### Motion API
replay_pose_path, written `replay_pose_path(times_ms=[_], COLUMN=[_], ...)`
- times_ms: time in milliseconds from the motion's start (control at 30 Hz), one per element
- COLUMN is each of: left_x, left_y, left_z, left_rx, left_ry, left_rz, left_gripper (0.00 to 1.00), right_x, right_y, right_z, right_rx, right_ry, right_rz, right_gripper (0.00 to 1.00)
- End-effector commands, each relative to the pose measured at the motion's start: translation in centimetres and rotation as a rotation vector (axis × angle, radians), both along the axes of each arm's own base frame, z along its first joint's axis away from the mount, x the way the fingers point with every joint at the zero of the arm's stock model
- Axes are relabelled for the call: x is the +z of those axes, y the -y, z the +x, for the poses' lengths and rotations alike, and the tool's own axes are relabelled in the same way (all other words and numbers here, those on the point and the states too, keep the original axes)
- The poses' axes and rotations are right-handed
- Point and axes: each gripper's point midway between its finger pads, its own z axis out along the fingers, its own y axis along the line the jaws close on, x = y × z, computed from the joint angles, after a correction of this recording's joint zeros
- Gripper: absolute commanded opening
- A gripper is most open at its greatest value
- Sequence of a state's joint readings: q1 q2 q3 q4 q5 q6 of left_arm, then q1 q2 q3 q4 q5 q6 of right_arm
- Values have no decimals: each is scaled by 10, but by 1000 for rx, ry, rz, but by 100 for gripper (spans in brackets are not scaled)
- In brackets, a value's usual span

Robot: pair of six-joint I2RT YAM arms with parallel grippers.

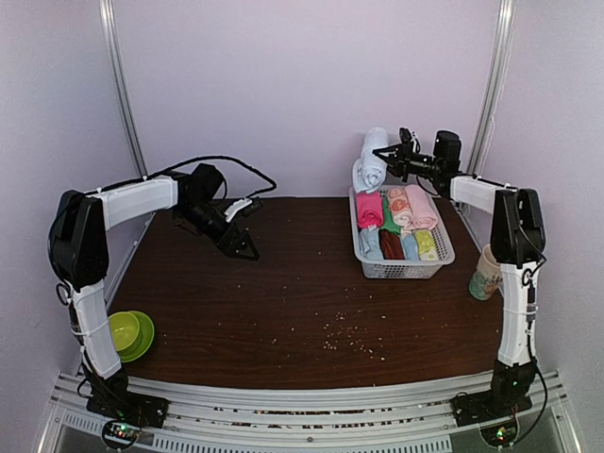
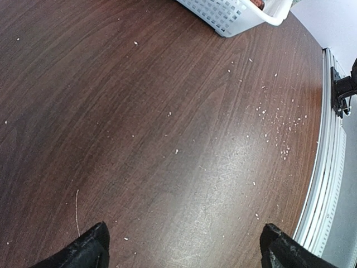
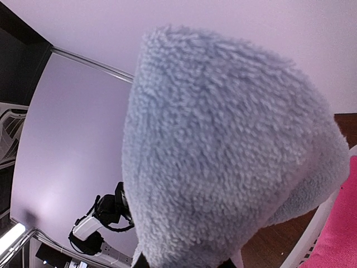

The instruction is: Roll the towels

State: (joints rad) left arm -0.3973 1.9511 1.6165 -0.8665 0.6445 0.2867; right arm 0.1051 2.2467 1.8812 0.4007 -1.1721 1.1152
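Next, my right gripper lets go of the pale light blue towel between the magenta-pink towel and the peach roll [image 1: 386, 197].
My right gripper [image 1: 385, 157] is shut on the pale light blue towel [image 1: 371, 160], a bunched roll held in the air above the far left corner of the white basket [image 1: 401, 272]. In the right wrist view this fluffy towel [image 3: 223, 156] fills the frame and hides nearly all of the right gripper [image 3: 184, 262]. The magenta-pink towel [image 1: 369, 209] lies rolled in the basket's back left part, and its edge [image 3: 341, 234] shows in the right wrist view. My left gripper [image 1: 241, 247] hangs open over the bare brown table at the back left, with nothing between its fingers [image 2: 89, 248].
Several smaller rolls [image 1: 408, 243] in peach, green, brown, blue and yellow fill the basket. Green bowls [image 1: 127, 332] sit at the near left corner. A cup [image 1: 487, 274] stands by the right arm. Crumbs [image 1: 344, 335] dot the table's front middle. The basket corner [image 2: 234, 17] shows ahead of the left gripper.
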Motion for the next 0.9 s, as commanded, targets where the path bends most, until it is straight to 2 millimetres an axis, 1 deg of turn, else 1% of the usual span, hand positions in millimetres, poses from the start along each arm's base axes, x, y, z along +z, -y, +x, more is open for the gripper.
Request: replay_pose_path(times_ms=[0, 100, 233, 300, 533, 600, 700, 767, 867], left_x=[6, 6, 5, 5, 6, 6, 7, 8, 8], left_y=[4, 3, 3, 2, 3, 3, 4, 4, 4], left_z=[4, 2, 1, 1, -1, -1, -2, -3, -4], left_rx=[-13, -14, -16, -14, -17, -18, -19, -21, -25], left_ry=[10, 11, 7, 6, 3, 3, 4, 2, 1], left_rz=[-26, -26, -23, -23, -30, -31, -35, -38, -42], left_gripper=[97, 98, 98, 98, 98, 98, 98, 98, 98], right_x=[-15, -33, -61, -72, -94, -104, -126, -143, -157], right_y=[6, 19, 31, 34, 44, 45, 47, 51, 60], right_z=[11, 20, 25, 26, 22, 21, 18, 15, 11], right_rx=[22, -14, -56, -65, -85, -87, -87, -90, -106], right_ry=[-18, -59, -117, -143, -199, -222, -279, -301, -334], right_rz=[12, -2, -72, -96, -144, -175, -229, -307, -432], right_gripper=[0, 0, 0, 0, 0, 0, 0, 0, 0])
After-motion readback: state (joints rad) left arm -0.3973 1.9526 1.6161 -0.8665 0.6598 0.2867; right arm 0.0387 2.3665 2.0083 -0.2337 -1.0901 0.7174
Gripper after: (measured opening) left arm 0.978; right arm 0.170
